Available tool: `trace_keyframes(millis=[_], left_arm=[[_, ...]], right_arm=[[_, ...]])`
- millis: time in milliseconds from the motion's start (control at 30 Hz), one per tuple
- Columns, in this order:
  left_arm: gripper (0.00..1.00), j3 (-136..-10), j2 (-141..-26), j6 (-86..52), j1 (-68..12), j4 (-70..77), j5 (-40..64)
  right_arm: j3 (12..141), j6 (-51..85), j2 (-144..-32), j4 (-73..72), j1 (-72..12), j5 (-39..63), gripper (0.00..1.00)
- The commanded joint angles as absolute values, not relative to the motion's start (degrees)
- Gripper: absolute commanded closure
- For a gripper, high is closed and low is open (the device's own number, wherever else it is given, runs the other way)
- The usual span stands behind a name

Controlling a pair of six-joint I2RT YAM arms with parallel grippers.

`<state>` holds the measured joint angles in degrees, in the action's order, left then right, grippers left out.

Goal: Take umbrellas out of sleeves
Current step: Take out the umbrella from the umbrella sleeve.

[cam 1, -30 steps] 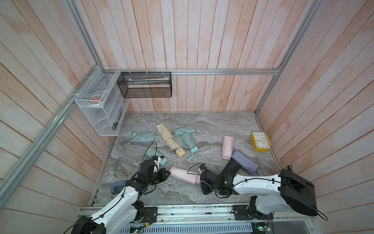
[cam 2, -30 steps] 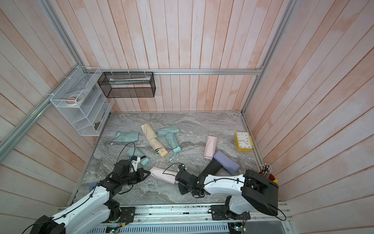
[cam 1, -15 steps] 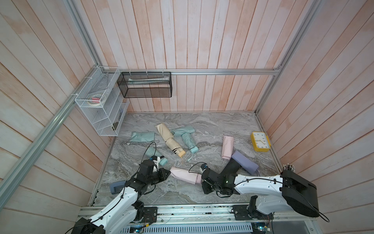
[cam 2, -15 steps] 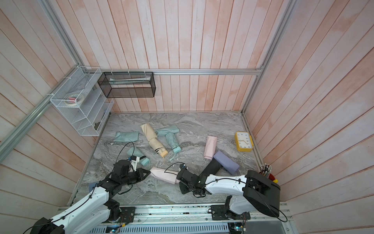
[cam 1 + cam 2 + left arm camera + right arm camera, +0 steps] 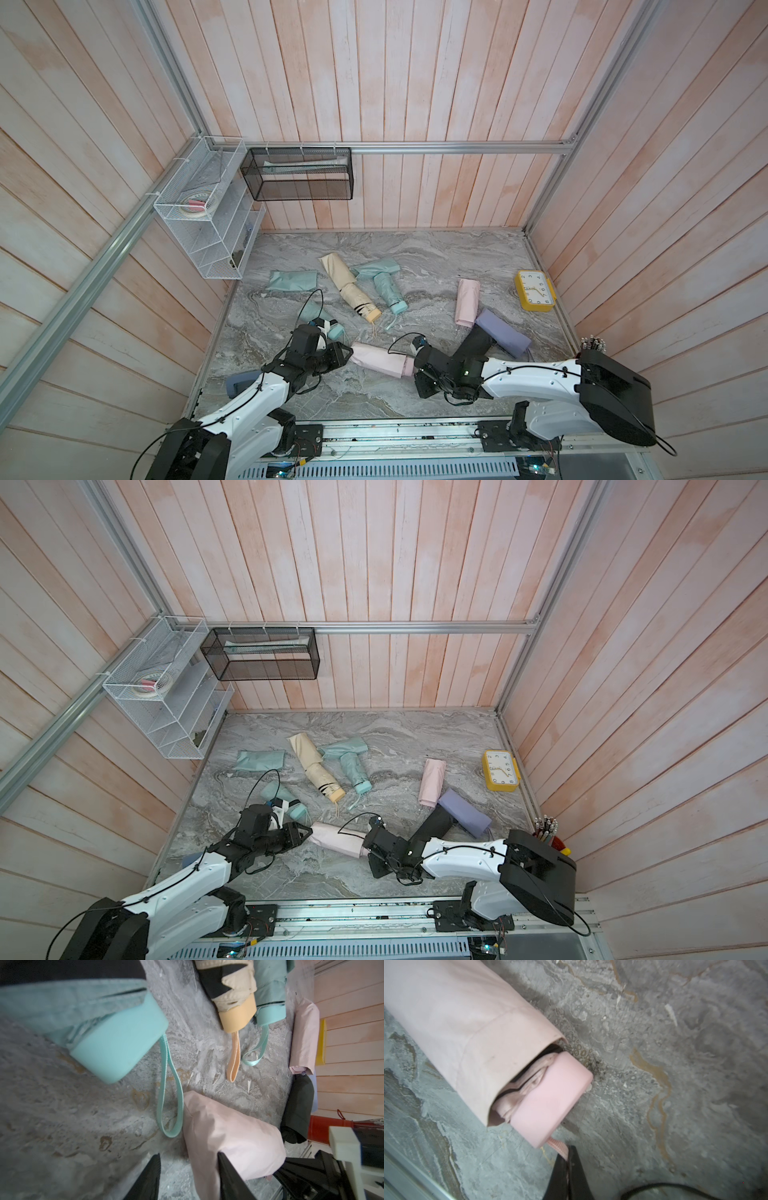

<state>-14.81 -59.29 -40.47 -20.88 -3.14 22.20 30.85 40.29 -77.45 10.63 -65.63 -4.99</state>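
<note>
Next, my left gripper pinches the fabric's fold point(image 5: 211, 1154) and pulls while my right gripper keeps the cord, as the pink sleeve's closed end lies loose in my open left gripper.
A pink umbrella lies in its pink sleeve point(image 5: 376, 359) point(image 5: 336, 839) near the front of the table. Only its pink handle point(image 5: 550, 1101) sticks out of the sleeve's mouth point(image 5: 477, 1047). My right gripper point(image 5: 415, 370) point(image 5: 568, 1155) is shut on the umbrella's pink wrist cord point(image 5: 558, 1147). At the closed end of the sleeve point(image 5: 232, 1132) my left gripper point(image 5: 347, 353) point(image 5: 189, 1155) stands open, the fabric's edge between its jaws. A bare mint umbrella point(image 5: 332, 328) point(image 5: 120, 1043) lies just behind the left gripper.
Further back lie a cream umbrella point(image 5: 353, 295) half out of its sleeve, a mint umbrella point(image 5: 388, 291), and a flat mint sleeve point(image 5: 291, 280). Pink point(image 5: 466, 301), lavender point(image 5: 500, 332) and black point(image 5: 473, 347) ones lie right, by a yellow clock point(image 5: 535, 291). Wire shelves point(image 5: 208, 232) hang at the left wall.
My left gripper's jaws have opened at the closed end of the pink sleeve. The right gripper stays shut on the cord, almost where it was.
</note>
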Motion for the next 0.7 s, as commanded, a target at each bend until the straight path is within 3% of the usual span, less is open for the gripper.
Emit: trace_keyframes(millis=[0, 667], left_arm=[[0.54, -16.76, -61.91, -39.61, -20.56, 1.98, 23.14], [0.53, -17.4, -67.83, -41.9, -20.57, 8.83, 25.91]], right_arm=[[29.09, 40.08, -78.13, 13.14, -65.4, -4.21, 1.0], [30.93, 39.11, -79.19, 13.86, -65.47, -3.94, 1.0]])
